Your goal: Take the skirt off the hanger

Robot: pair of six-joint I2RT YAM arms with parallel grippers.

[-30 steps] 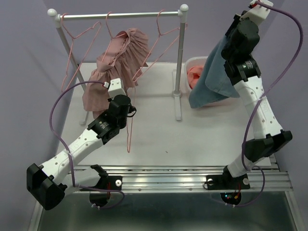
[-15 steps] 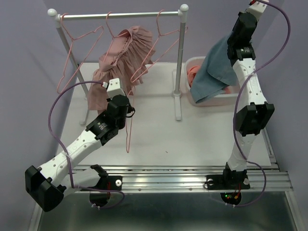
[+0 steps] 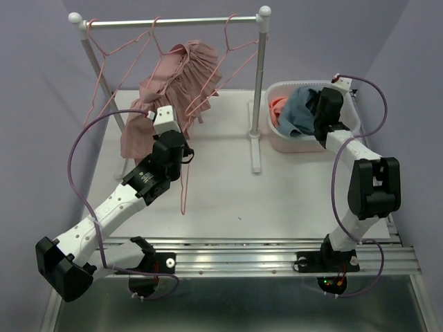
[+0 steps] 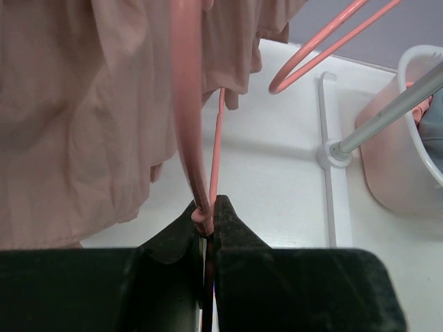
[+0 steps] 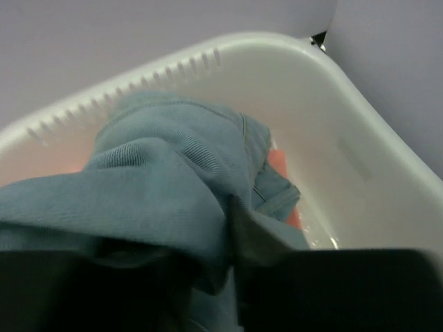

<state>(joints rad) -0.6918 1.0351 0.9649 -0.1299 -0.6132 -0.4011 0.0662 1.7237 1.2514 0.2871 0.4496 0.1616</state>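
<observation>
My left gripper needs to release the pink hanger on the bare part of the bar (image 3: pixel 192 21) above the pink pleated garment.
A blue-grey skirt (image 3: pixel 296 111) lies bunched in the white basket (image 3: pixel 304 145). My right gripper (image 3: pixel 320 114) is down in the basket, opening to let go of a fold of it; the wrist view shows the cloth (image 5: pixel 159 173) draped over the jaws (image 5: pixel 232 214). My left gripper (image 3: pixel 184 149) is shut on the thin wire of a pink hanger (image 3: pixel 183 197), whose lower end hangs toward the table. In the left wrist view the wire (image 4: pixel 185 104) runs up from the closed jaws (image 4: pixel 206 213).
A pink pleated garment (image 3: pixel 173 86) hangs from the white rack (image 3: pixel 194 22), close to the left gripper, and fills the left of the left wrist view (image 4: pixel 83 124). Other pink hangers (image 3: pixel 111 52) hang on the rail. The rack post (image 3: pixel 259 90) stands between the arms. Orange cloth (image 3: pixel 278 107) lies in the basket.
My right arm has swung down from high above the basket and lowered the blue skirt into it. The left gripper has kept its hold on the hanger wire and shifted slightly.
</observation>
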